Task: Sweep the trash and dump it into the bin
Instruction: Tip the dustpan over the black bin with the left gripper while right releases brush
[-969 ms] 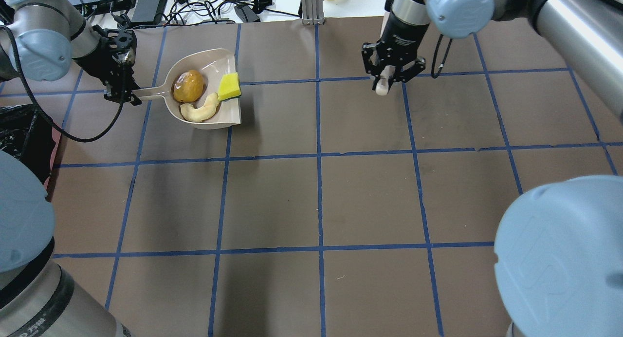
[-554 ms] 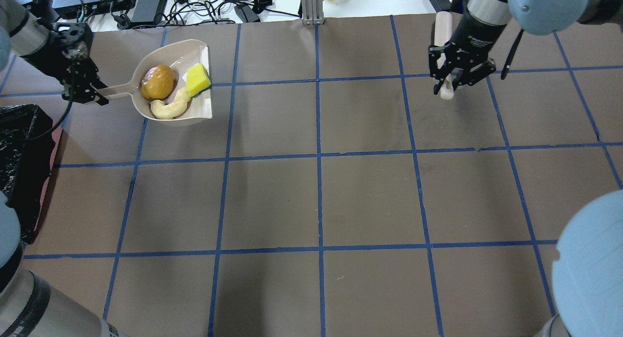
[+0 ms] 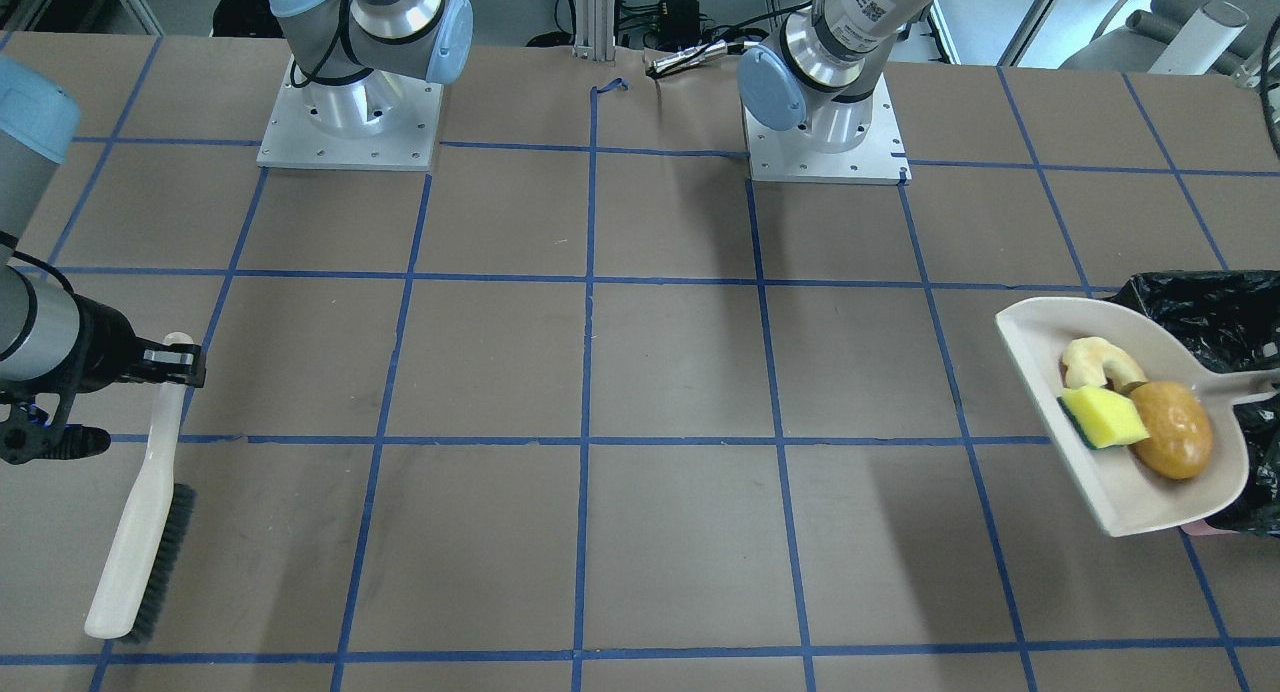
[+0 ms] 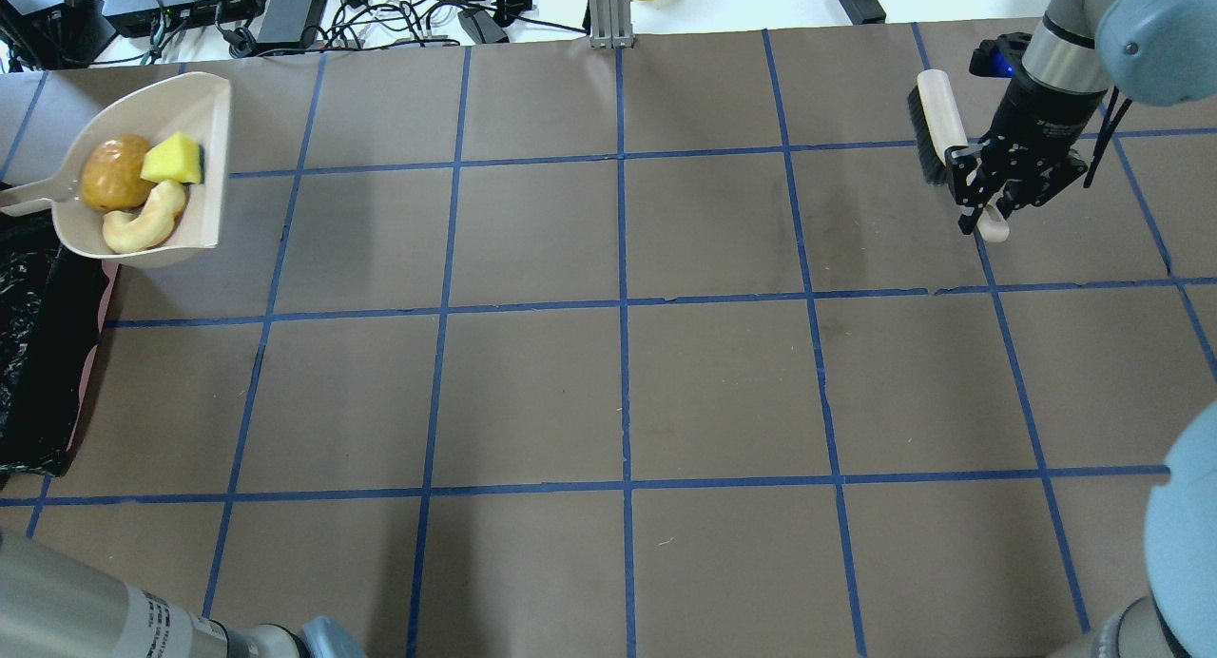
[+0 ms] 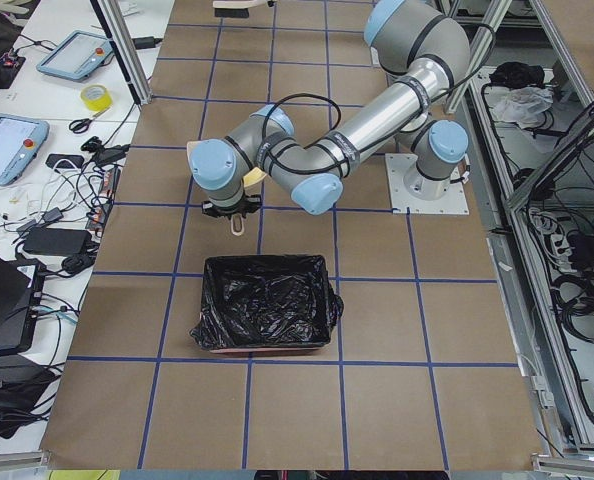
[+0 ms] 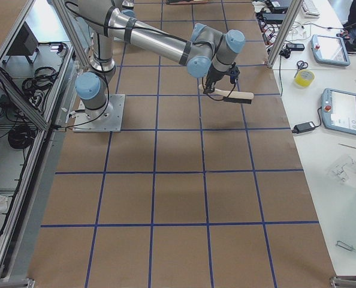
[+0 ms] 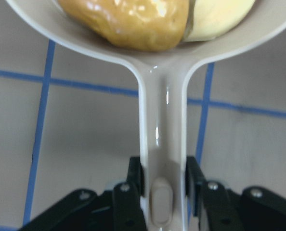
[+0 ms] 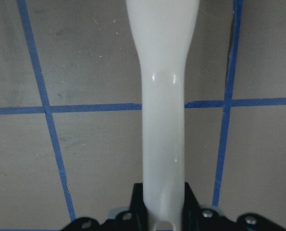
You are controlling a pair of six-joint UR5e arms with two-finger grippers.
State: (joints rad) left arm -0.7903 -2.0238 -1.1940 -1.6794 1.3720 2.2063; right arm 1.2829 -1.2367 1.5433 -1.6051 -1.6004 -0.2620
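Note:
I need to set down the beige hand brush on the table (image 3: 149,471) (image 8: 237,77) with my right gripper and let go of it by the blue tape crossing beside the brush's handle.
The beige dustpan (image 4: 204,106) hangs level at the table's far left, just beyond the far end of the bin (image 4: 38,354), a pink box lined with a black bag. In the pan lie the golden-brown lump (image 4: 114,173), the yellow sponge wedge (image 4: 173,159) and the pale half-ring (image 4: 144,228). My left gripper (image 7: 163,180) is shut on the dustpan's handle (image 7: 162,120); it is out of the overhead view. My right gripper (image 4: 994,197) is shut on the handle of the beige hand brush (image 4: 936,125) at the far right, bristles facing left.
Cables and electronics (image 4: 285,2) and an aluminium post (image 4: 608,11) lie beyond the table's far edge. The two arm bases (image 3: 350,112) (image 3: 825,122) stand on the robot's side. The bin also shows in the front view (image 3: 1200,312), partly under the dustpan (image 3: 1040,332).
My left arm has carried the loaded dustpan left, up to the bin's far end. My right gripper has moved right with the brush, toward the table's right edge.

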